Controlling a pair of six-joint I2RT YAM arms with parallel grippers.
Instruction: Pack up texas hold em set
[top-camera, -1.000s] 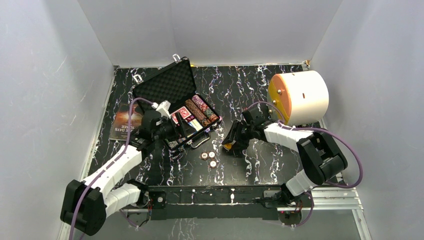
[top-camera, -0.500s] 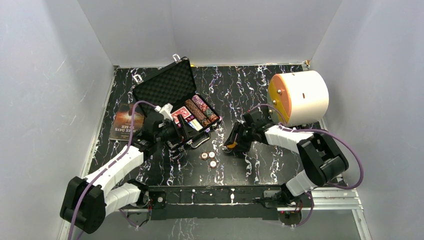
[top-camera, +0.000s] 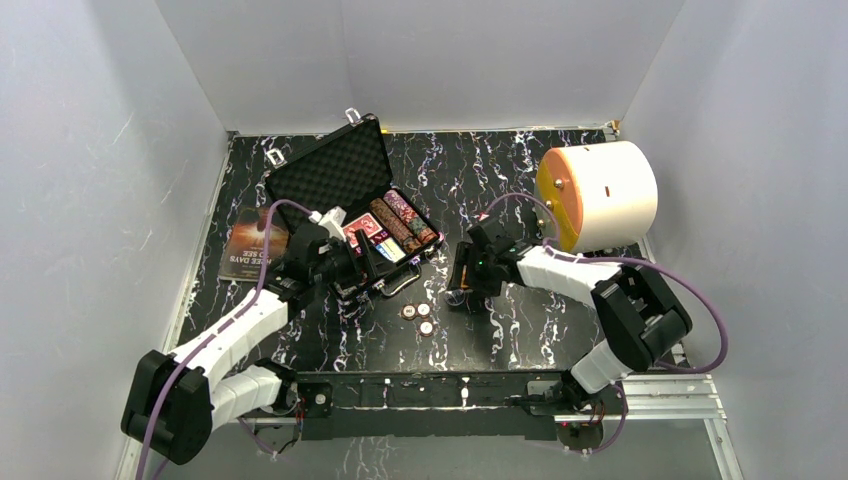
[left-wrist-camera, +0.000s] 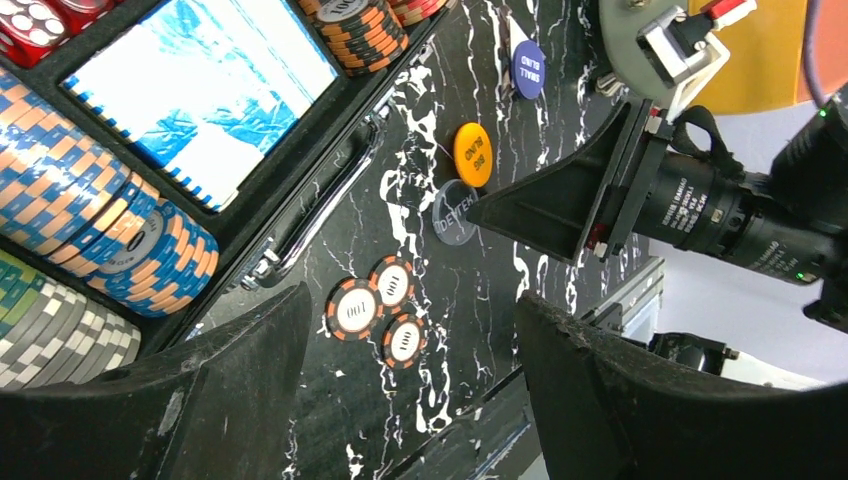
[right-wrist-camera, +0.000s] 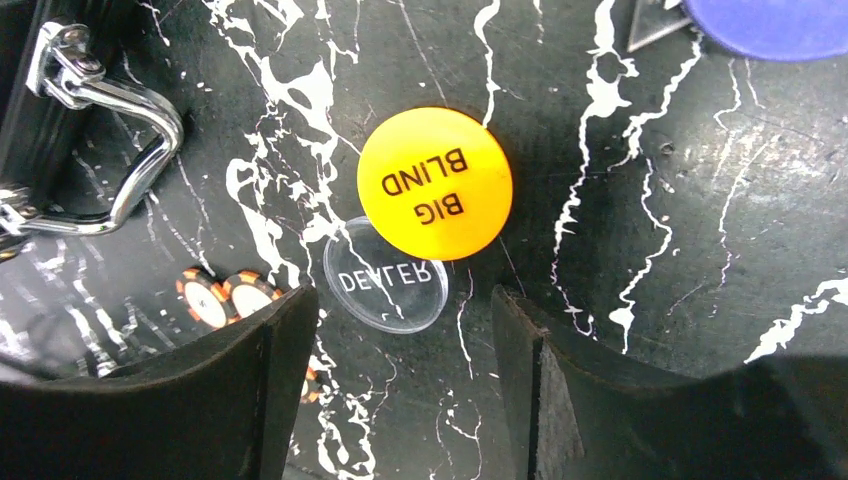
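Note:
The orange BIG BLIND button covers the far edge of the clear DEALER button, so I need to first use my right gripper to pinch the DEALER button's uncovered part (right-wrist-camera: 388, 297) and pull it clear.
The black case (top-camera: 330, 172) lies open at the back left, holding rows of chips (left-wrist-camera: 95, 200), a blue card deck (left-wrist-camera: 200, 90) and red dice (left-wrist-camera: 40, 20). My left gripper (top-camera: 368, 262) hovers open over the case's front edge, with three loose chips (left-wrist-camera: 385, 310) on the table below it (left-wrist-camera: 410, 330). To the right, my right gripper (top-camera: 462, 285) stands open and empty (right-wrist-camera: 400, 320) just above the table. An orange BIG BLIND button (right-wrist-camera: 435, 183) and a clear DEALER button (right-wrist-camera: 385, 285) lie just ahead of its fingertips. A blue SMALL BLIND button (left-wrist-camera: 528, 68) lies farther off.
A big white cylinder with an orange face (top-camera: 600, 195) stands at the back right, close behind the right arm. A dark booklet (top-camera: 250, 245) lies left of the case. White walls close in three sides. The case's silver handle (right-wrist-camera: 120, 170) sticks out towards the loose chips.
My right gripper has swung left over the round buttons and its jaws have spread wider. The left arm shifted slightly right along the case front, then stayed still.

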